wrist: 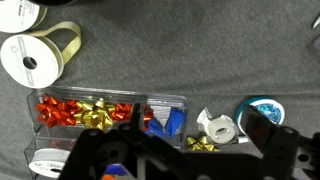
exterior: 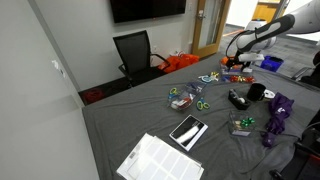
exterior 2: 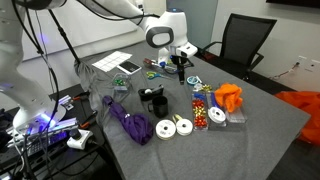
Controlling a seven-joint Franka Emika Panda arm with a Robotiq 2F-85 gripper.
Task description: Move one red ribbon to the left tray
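The robot's gripper should close on the middle of the red ribbon (exterior: 235, 72) (wrist: 123, 111) that lies between the gold bow and the smooth blue piece in the clear plastic box.
In the wrist view several red ribbon bows (wrist: 55, 112) lie in a clear plastic box (wrist: 100, 98), beside a gold bow (wrist: 95, 116) and a blue bow (wrist: 170, 122). My gripper (wrist: 200, 140) is open and empty, its dark fingers above the box's right end and a white tape roll (wrist: 215, 125). In both exterior views the gripper (exterior: 232, 63) (exterior 2: 180, 66) hovers over the table near the box (exterior 2: 200, 105). A small clear plastic tray (exterior: 240, 126) holds green bows; another small tray with bows (exterior: 180, 98) lies farther along. I cannot tell which is the left tray.
White ribbon spools (wrist: 27, 62) and a blue spool (wrist: 262, 108) lie near the box. A purple folded umbrella (exterior: 278, 115), a black tablet (exterior: 188, 130), white paper (exterior: 160, 160), a black cup (exterior 2: 152, 97) and an orange bundle (exterior 2: 229, 97) are on the grey cloth.
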